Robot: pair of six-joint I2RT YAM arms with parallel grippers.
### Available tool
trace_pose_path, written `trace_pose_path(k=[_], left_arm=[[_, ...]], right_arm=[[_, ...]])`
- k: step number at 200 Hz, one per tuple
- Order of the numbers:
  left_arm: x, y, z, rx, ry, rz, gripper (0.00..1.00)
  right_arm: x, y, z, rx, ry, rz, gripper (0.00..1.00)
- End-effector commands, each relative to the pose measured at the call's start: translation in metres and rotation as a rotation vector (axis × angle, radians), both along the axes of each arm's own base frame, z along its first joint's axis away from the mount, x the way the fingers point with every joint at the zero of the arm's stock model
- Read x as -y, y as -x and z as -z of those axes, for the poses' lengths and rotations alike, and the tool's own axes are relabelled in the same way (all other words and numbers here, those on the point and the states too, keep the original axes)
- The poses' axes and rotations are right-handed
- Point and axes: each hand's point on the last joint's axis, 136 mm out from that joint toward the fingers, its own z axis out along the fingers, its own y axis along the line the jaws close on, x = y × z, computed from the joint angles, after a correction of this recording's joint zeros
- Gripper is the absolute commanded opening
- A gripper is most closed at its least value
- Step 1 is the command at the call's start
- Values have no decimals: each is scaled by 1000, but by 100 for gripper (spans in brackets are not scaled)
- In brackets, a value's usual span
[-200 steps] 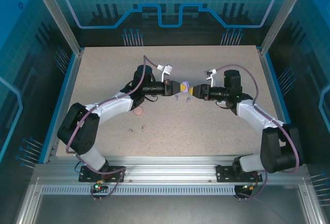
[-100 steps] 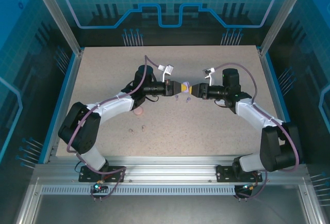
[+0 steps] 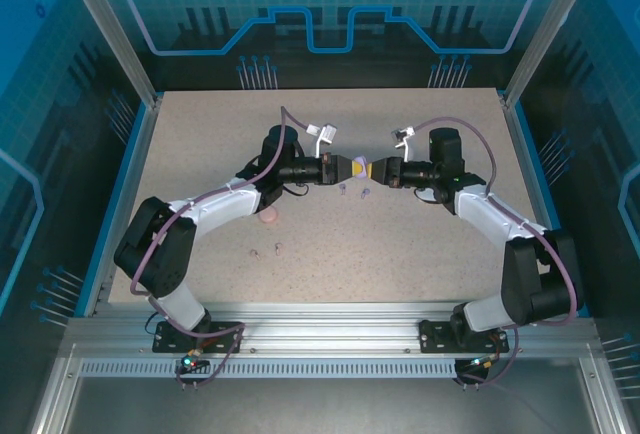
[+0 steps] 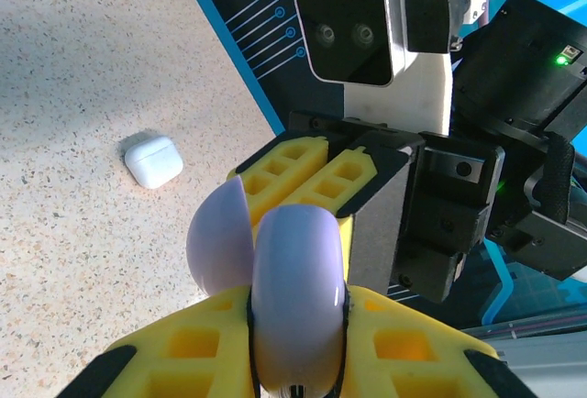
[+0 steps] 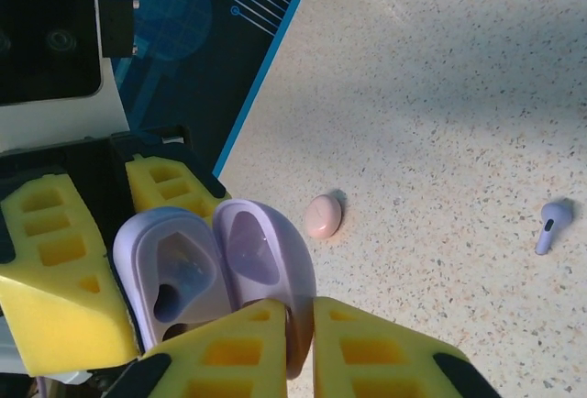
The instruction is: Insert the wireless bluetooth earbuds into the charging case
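My right gripper needs to hold the case's lid, as the case's dark hollows face it, while my left gripper takes the case body [image 4: 296, 297] from another angle, hollows up.
The purple charging case [image 3: 363, 168] hangs open above the middle of the table, between the two grippers. My left gripper [image 4: 298, 325] is shut on the case body [image 4: 295, 279], its lid [image 4: 218, 242] swung out to the side. My right gripper [image 5: 303, 325] is shut on that lid [image 5: 261, 260], next to the open body [image 5: 174, 279] with its dark wells. In the top view the left gripper [image 3: 355, 168] and right gripper [image 3: 374, 170] meet tip to tip. Two purple earbuds [image 3: 343, 191] lie on the table just below them; one purple earbud [image 5: 548, 226] lies at the right.
A closed pink case [image 3: 268, 217] lies beside the left forearm, also in the right wrist view [image 5: 323, 216]. Two tiny earbuds [image 3: 277, 247] sit nearer the front. A closed white case [image 4: 153, 160] rests near the blue wall [image 4: 238, 59].
My right gripper has slid left up to the left gripper and closed on the case's lid. The left arm has held still with the case.
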Motion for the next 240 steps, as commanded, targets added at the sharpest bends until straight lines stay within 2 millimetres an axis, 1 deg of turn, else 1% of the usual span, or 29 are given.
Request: trace_pose_path(k=[1,5,32,35,56,68,85,92,94,100,106,124,155,183,213,240], left_arm=[[12,9,-22,30,48,68,0],[12,9,-21,27,48,67,0],[12,8,-18,21,37,59,0],[12,7,-16,18,34,57,2],[10,4,-12,14,17,33,33],[8,2,-11,15,5,13,58],[3,-2,-11,24,-33,-17,87],[0,-3,-11,29,-57,-30,97],[-1,-3,-11,31,-66,-33,98],[-4,-4,-15,49,-88,-46,99],[-7,-5,-13,49,-122,-58,99],[-17,-5,-19,93,-204,-84,99],[-34,-5,-32,172,-356,-95,99],[-40,4,-38,188,-446,34,99],[-39,11,-31,165,-538,181,99],[-38,13,-24,137,-580,275,99]], right_arm=[[-2,-6,-8,30,3,0,2],[-2,-6,-9,31,2,0,0],[-2,-7,-14,41,5,4,0],[-2,-7,-14,42,6,4,0],[2,-9,-14,39,42,23,0],[6,-12,-12,33,80,44,0],[12,-16,-7,23,145,69,0],[14,-18,-6,26,168,77,0],[15,-18,-6,26,174,78,0],[17,-20,-5,31,190,81,0],[18,-21,-6,35,199,81,0],[22,-26,-8,58,228,83,0],[22,-33,-9,126,283,66,0],[21,-33,-4,235,383,5,0],[16,-29,-5,303,419,-72,0],[8,-20,-8,322,414,-152,0]])
